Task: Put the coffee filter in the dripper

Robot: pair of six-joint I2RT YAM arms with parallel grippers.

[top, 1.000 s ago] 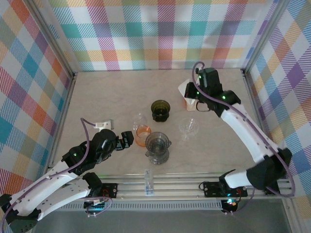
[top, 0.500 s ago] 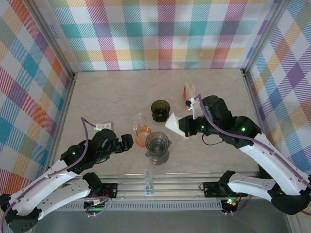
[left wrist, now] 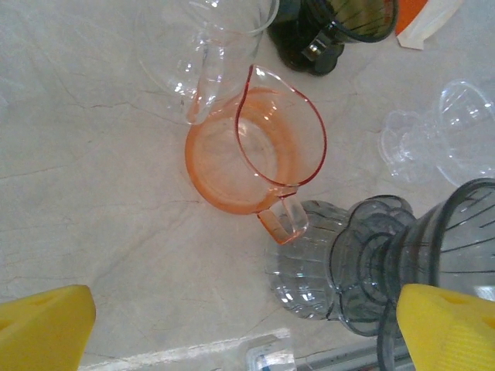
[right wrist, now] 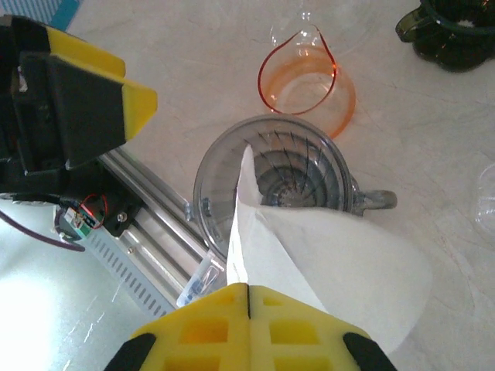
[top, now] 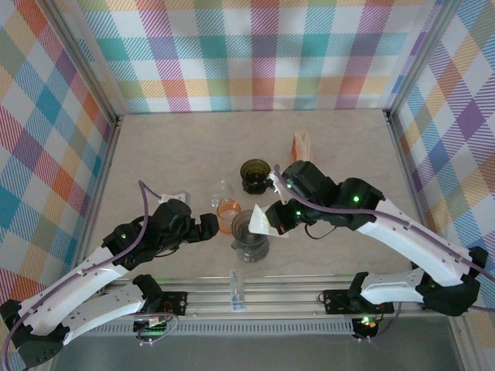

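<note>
My right gripper has the white coffee filter to place, its tip over the grey dripper's rim now. Next, I set it down inside the smoky grey dripper [top: 244, 226] [right wrist: 271, 185] beside the orange pitcher.
My right gripper [right wrist: 247, 290] is shut on the white coffee filter [right wrist: 325, 263], pinching its folded edge. The filter's tip hangs over the rim of the smoky grey dripper [right wrist: 278, 182]. From above, the filter [top: 261, 222] overlaps the right side of the grey dripper [top: 250, 236], with my right gripper [top: 278, 216] just beside it. My left gripper [top: 207, 226] stands open just left of that dripper. In the left wrist view its jaws [left wrist: 247, 332] are wide apart with nothing between them, and the grey dripper [left wrist: 433, 255] lies on the right.
An orange pitcher [top: 227, 210] sits close behind the grey dripper, a clear glass server [left wrist: 216, 46] beyond it. A dark green dripper [top: 254, 175] stands further back. A clear dripper [left wrist: 456, 131] is at right. An orange filter packet [top: 302, 144] lies near the back. A metal rail [top: 247, 297] edges the front.
My right arm has swung from the packet at the back right down and left, carrying the filter over the grey dripper. My left gripper has crept a little towards the dripper.
</note>
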